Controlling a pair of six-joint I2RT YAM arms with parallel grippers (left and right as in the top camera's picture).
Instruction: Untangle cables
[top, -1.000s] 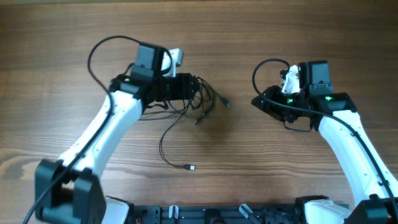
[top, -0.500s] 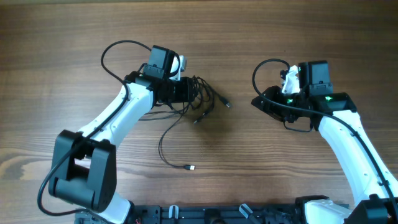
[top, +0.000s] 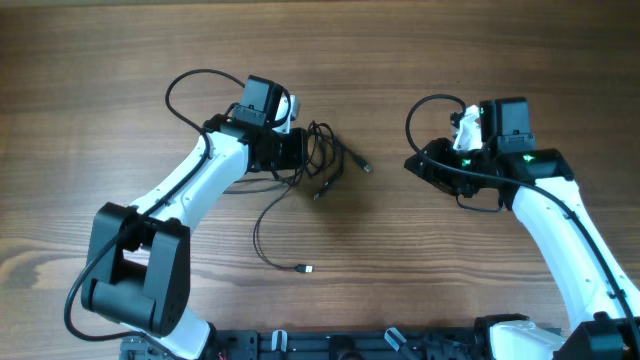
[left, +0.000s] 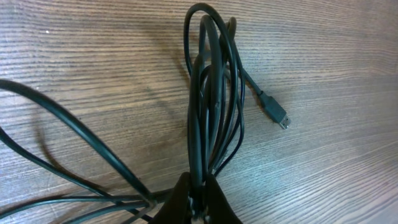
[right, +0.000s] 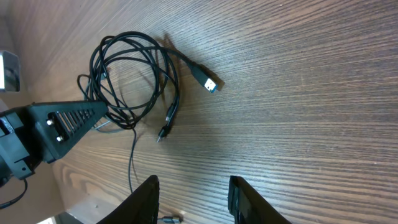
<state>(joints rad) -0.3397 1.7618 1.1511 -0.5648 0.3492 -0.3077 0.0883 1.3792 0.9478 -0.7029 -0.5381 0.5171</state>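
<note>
The cable loops are tightly bunched in the robot's left gripper, so it should open and regrip them more loosely before the right gripper takes the loops' free side (top: 325, 145).
The cables (top: 326, 160) are thin black cords looped in a loose tangle left of the table's middle. One plug (top: 366, 168) points right, and a long strand trails forward to another plug (top: 307, 269). My left gripper (top: 303, 152) is at the tangle's left side. In the left wrist view it (left: 198, 200) is shut on a bundle of cable loops (left: 211, 93), and a plug (left: 281, 119) lies beyond. My right gripper (top: 422, 163) stands open, well right of the tangle. Nothing is between its fingers (right: 148, 198), and the cables (right: 134, 74) lie to the left of it.
Thick black arm cables arc above the left arm (top: 185, 85) and beside the right wrist (top: 420, 110). A black rail (top: 330, 345) runs along the front edge. Wood table (top: 400, 250) lies between the arms.
My left gripper has closed on the cable loops after the left arm shifted toward the tangle. The right arm has not moved.
</note>
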